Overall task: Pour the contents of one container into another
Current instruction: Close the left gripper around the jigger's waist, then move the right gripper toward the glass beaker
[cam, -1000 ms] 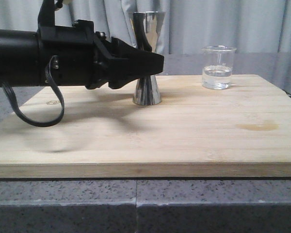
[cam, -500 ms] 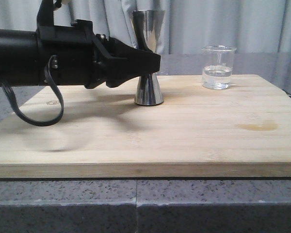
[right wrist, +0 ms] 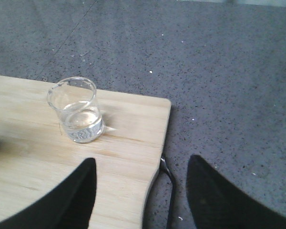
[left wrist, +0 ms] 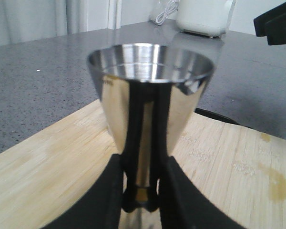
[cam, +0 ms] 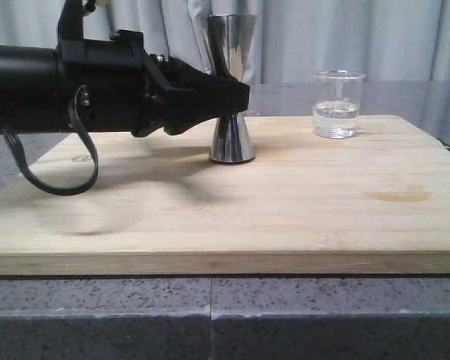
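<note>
Next, I will move my right gripper to the clear glass beaker and close it on the beaker's sides [cam: 335, 110] [right wrist: 81, 116] below its rim, around the level of the clear liquid.
The steel jigger [cam: 232, 142] stands upright on the wooden board [cam: 285, 217], left of centre. My left gripper [cam: 238, 96] reaches in from the left and is shut on its narrow waist. In the left wrist view the jigger's open cup [left wrist: 150, 71] fills the middle, with my left gripper [left wrist: 140, 179] pinching the gold-banded waist. The clear glass beaker [cam: 337, 105] holds some clear liquid and sits at the board's back right. In the right wrist view the beaker [right wrist: 78, 112] lies ahead of my open right gripper [right wrist: 142, 162], apart from it.
A brownish stain [cam: 396, 196] marks the board's right side. A cable loop [cam: 60, 176] hangs under the left arm. The board's edge [right wrist: 159, 143] runs between the right fingers, with grey speckled counter [right wrist: 229, 95] beyond. A white appliance [left wrist: 205, 16] stands far off.
The jigger already stood straight a second ago; it now stands a little further right. The left fingers have closed in on its waist. The beaker has not moved.
</note>
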Action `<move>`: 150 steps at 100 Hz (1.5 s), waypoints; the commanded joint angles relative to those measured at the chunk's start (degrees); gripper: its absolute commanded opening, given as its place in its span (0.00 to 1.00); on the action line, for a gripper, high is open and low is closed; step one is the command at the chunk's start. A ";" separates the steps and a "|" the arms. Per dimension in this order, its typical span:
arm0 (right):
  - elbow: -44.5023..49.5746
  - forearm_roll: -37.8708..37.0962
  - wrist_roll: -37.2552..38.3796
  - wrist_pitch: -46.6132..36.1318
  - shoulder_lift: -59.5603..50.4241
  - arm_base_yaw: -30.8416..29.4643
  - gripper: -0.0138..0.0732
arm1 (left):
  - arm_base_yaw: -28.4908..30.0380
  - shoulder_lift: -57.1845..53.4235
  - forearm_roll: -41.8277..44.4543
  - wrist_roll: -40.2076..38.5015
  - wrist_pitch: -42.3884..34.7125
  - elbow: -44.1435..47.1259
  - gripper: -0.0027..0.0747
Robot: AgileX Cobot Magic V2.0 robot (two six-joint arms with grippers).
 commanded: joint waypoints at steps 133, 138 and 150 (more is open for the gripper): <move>9.43 0.20 -1.78 -35.42 11.65 11.86 0.57 | 0.02 -2.85 3.50 -2.20 -9.41 -1.54 0.01; 9.43 0.20 -1.78 -37.94 13.45 12.57 0.57 | 0.02 -2.99 3.61 -2.31 -9.41 -1.54 0.01; 9.43 0.20 -1.69 -42.72 17.44 14.26 0.57 | 0.02 -3.61 4.05 -3.21 -9.41 -1.54 0.01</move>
